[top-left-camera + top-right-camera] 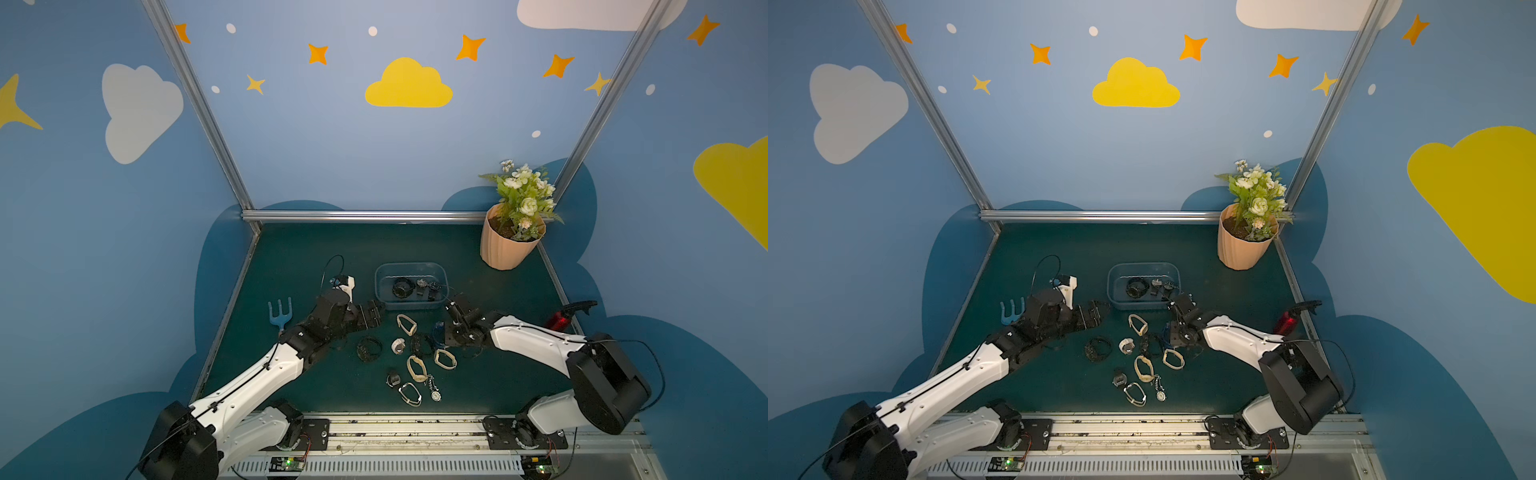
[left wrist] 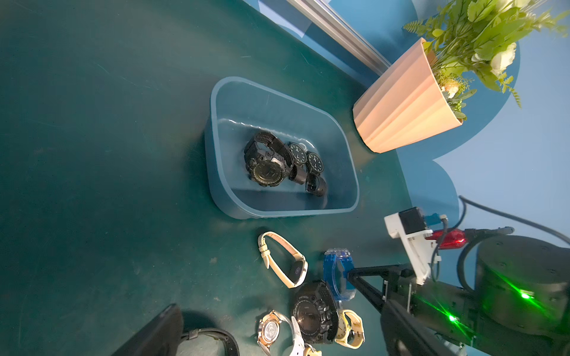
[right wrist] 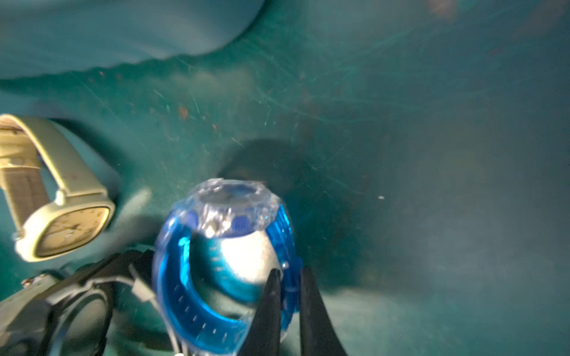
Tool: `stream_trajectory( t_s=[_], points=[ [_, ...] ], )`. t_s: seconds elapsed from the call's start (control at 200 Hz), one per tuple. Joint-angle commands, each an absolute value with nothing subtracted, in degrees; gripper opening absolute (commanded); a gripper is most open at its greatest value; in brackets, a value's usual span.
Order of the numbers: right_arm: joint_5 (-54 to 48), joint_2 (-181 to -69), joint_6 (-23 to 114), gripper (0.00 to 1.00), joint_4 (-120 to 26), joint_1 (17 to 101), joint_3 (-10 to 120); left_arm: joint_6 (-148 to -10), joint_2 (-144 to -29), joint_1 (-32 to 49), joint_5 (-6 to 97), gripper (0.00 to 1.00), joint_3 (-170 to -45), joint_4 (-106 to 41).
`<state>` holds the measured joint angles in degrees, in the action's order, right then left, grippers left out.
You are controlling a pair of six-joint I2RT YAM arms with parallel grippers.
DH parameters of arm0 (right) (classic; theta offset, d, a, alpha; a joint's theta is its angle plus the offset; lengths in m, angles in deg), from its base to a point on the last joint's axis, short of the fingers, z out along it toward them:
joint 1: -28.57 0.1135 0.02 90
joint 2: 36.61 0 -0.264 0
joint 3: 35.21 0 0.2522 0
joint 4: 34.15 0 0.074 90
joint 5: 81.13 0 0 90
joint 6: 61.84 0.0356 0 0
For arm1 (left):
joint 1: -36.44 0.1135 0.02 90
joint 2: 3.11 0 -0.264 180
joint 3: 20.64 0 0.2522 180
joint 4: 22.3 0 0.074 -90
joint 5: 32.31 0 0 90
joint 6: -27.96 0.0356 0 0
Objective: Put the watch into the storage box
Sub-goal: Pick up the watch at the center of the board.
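Note:
Next, I release the blue watch atop the small black watches in the storage box [image 1: 429,280] with my right gripper, toward the flower pot.
A translucent blue watch [image 3: 222,246] stands on its strap at the right edge of the pile of watches [image 1: 419,353]. My right gripper [image 3: 292,277] is shut on its strap, one finger inside the loop and one outside. The blue watch [image 1: 438,332] also shows in both top views [image 1: 1168,332] and in the left wrist view [image 2: 336,274]. The blue-grey storage box [image 1: 380,286] [image 1: 1112,286] [image 2: 216,154] sits just behind the pile and holds three black watches [image 2: 265,160]. My left gripper [image 1: 374,314] [image 2: 280,311] hangs open and empty at the box's front left corner.
Several cream, black and white watches lie loose on the green mat [image 1: 291,257]. A peach flower pot [image 1: 507,249] stands at the back right. A blue garden fork [image 1: 280,313] lies left of my left arm, and a red bottle [image 1: 559,318] lies by the right wall.

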<state>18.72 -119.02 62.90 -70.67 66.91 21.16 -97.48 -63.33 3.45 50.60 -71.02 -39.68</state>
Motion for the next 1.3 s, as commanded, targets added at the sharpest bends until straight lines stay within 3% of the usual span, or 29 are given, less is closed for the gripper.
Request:
stream_trajectory(
  t_s=[0.0, 0.35, 0.881, 1.296],
  points=[
    [23.3, -113.8, 60.4, 0.0, -75.4, 66.8, 23.6, -97.5, -63.7, 3.3, 50.2, 1.0, -70.8, -38.6],
    [27.4, -108.7, 52.2, 0.03, -76.8, 66.5, 31.4, -97.3, -66.2, 3.3, 50.1, 1.0, -71.0, -38.7],
    [24.0, -135.5, 43.2, 0.03, -74.3, 61.7, 54.6, -98.2, -59.9, 3.0, 52.8, 1.0, -70.3, -46.4],
    [19.9, -148.1, 42.1, 0.03, -70.5, 58.5, 60.3, -97.5, -56.7, 2.9, 56.1, 1.0, -67.6, -49.8]
  ],
)
